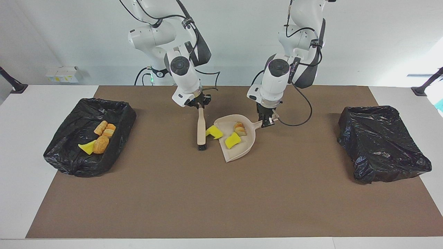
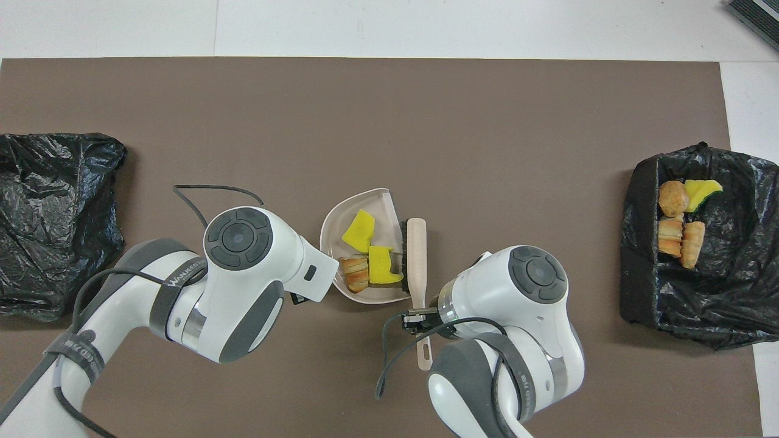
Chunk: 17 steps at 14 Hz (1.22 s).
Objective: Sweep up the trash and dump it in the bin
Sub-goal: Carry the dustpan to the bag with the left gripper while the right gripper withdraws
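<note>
Next, my right gripper releases the brush on the bare brown mat [image 2: 374, 359] between my arms, nearer me than the dustpan.
The beige dustpan [image 1: 238, 154] [image 2: 333, 234] rests mid-table, my left gripper [image 1: 267, 121] shut on its handle. In it lie a yellow scrap of trash [image 1: 232, 140] [image 2: 359, 222] and a bread-like piece [image 1: 239, 128] [image 2: 355, 272]. A second yellow scrap [image 1: 214, 132] [image 2: 383, 266] sits at the pan's open edge, with the brush [image 1: 201, 129] [image 2: 416, 255] pressed against it. My right gripper [image 1: 200, 103] [image 2: 420, 316] is shut on the brush handle. The black-lined bin [image 1: 114, 114] [image 2: 718, 286] at the right arm's end holds several scraps.
Another black-lined bin [image 1: 380, 141] [image 2: 55, 213] stands at the left arm's end of the brown mat. A loose cable [image 1: 297, 121] hangs from the left wrist beside the dustpan handle. White boxes [image 1: 64, 74] sit off the mat near the right arm's corner.
</note>
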Each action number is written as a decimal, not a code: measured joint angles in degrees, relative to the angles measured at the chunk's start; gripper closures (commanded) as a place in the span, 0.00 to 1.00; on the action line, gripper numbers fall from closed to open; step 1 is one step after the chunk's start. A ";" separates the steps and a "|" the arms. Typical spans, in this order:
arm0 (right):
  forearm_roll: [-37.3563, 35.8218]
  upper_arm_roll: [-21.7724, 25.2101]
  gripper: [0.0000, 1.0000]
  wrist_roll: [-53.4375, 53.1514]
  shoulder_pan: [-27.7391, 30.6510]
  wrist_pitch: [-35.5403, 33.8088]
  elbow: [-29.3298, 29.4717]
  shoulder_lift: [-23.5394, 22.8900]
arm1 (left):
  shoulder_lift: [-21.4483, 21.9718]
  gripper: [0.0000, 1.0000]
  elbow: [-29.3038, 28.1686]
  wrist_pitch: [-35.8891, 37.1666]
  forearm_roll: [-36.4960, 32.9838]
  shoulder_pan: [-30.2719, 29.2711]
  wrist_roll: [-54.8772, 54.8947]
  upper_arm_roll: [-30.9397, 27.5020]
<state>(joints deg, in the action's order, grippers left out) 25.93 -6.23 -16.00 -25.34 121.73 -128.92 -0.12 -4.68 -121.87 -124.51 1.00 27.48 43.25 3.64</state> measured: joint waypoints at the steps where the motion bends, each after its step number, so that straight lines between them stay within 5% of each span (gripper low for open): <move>1: -0.92 0.17 1.00 0.82 0.83 -1.28 -0.04 -0.20 | 0.01 1.00 0.00 0.00 0.04 -0.02 -1.20 -0.03; 9: -9.79 0.67 1.00 1.84 7.58 -9.19 0.53 1.40 | 0.83 1.00 0.09 -0.04 0.13 -2.80 -13.44 -0.52; 17: -13.12 -0.28 1.00 -21.71 -12.51 -3.84 0.06 3.32 | 8.35 1.00 5.30 10.17 0.13 -15.32 -19.27 -1.28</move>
<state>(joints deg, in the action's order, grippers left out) 12.80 -6.51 -37.71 -37.85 117.89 -128.86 3.20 3.67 -116.57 -114.34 1.13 12.16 23.98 2.36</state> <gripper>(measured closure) 0.744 0.687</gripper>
